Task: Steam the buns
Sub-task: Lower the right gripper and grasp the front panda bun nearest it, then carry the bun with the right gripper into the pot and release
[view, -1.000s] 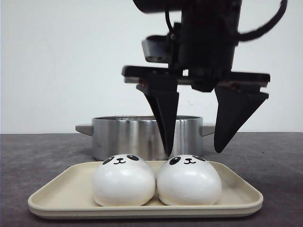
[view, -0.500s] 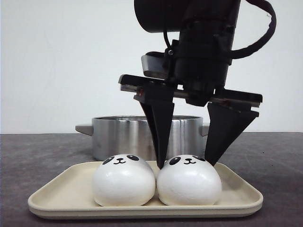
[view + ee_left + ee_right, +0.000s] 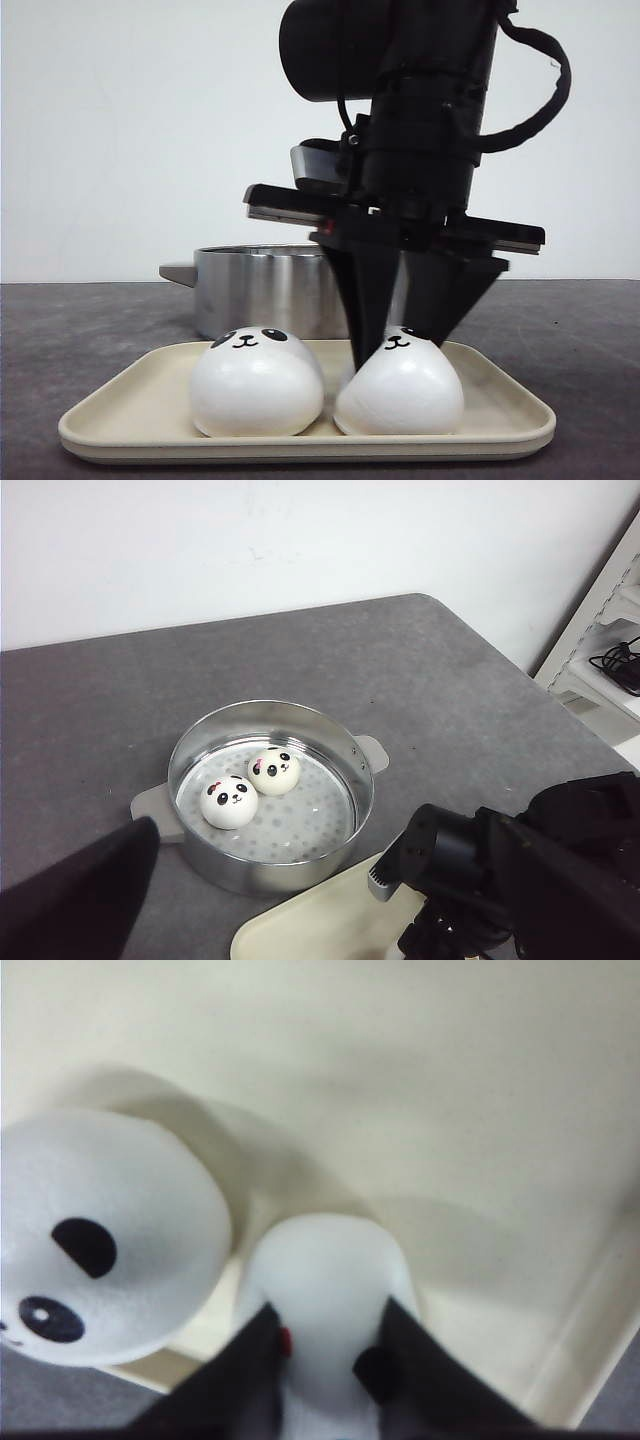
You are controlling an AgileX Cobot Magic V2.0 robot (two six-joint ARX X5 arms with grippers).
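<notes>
The robot's right gripper should set the white panda bun down inside the steel steamer pot [image 3: 365,268] behind the tray.
Two white panda-faced buns lie on a cream tray [image 3: 120,420] near the table's front. My right gripper [image 3: 395,350] is shut on the right bun [image 3: 400,395], whose top is squeezed narrow between the black fingers. The right wrist view shows that pinched bun [image 3: 325,1270] in the gripper [image 3: 328,1310], with the other tray bun [image 3: 110,1240] beside it. The left bun [image 3: 258,385] leans slightly away. Two more buns [image 3: 229,802] [image 3: 274,770] rest in the steel steamer pot [image 3: 300,865]. Both dark fingers [image 3: 70,890] of my left gripper show.
The steamer pot [image 3: 260,290] stands just behind the tray, with flat handles on both sides. In the left wrist view my right arm [image 3: 520,870] hangs over the tray [image 3: 300,935]. A shelf unit [image 3: 600,650] stands past the table's edge.
My right gripper came down over the right bun and shut on it, squeezing its top. The left bun was nudged a little to the left.
</notes>
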